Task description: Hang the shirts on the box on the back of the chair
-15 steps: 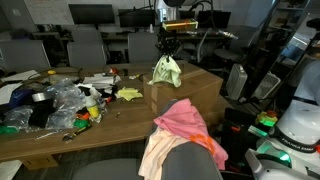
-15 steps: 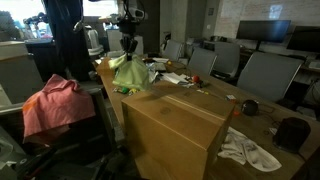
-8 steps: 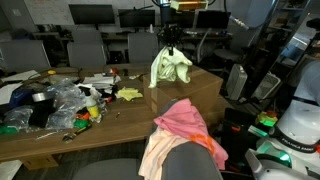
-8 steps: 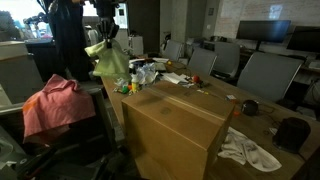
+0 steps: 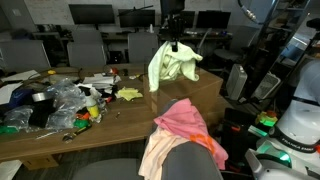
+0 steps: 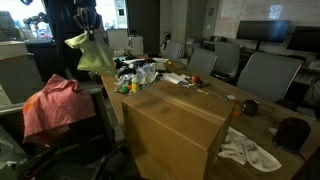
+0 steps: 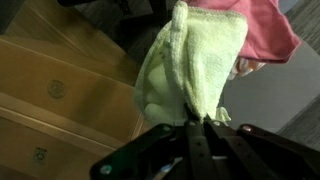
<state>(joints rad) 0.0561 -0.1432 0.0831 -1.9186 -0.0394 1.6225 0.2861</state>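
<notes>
The light green shirt, now hanging beside the box, will be released by my gripper, which I will open over the pink shirt draped on the chair back (image 5: 189, 123) (image 7: 263, 30).
My gripper (image 5: 173, 43) is shut on a light green shirt (image 5: 168, 64) and holds it hanging in the air beside the cardboard box (image 5: 190, 85). In an exterior view the green shirt (image 6: 93, 52) hangs above and behind the chair (image 6: 45, 140). A pink shirt (image 5: 190, 125) and a pale one lie draped over the chair back (image 5: 185, 160); the pink shirt also shows in an exterior view (image 6: 55, 105). In the wrist view the green shirt (image 7: 190, 65) hangs from my shut fingers (image 7: 197, 125), with the box (image 7: 50, 90) and the pink shirt (image 7: 275, 30) beside it.
A wooden table (image 5: 60, 135) holds a heap of plastic bags, bottles and small items (image 5: 55, 105). A white cloth (image 6: 248, 150) lies on the table beside the box (image 6: 175, 125). Office chairs (image 6: 265, 75) and monitors stand around. A white robot base (image 5: 295, 125) stands nearby.
My gripper has lifted the green shirt off the box and carried it up and sideways, toward the chair. The shirts on the chair have not moved.
</notes>
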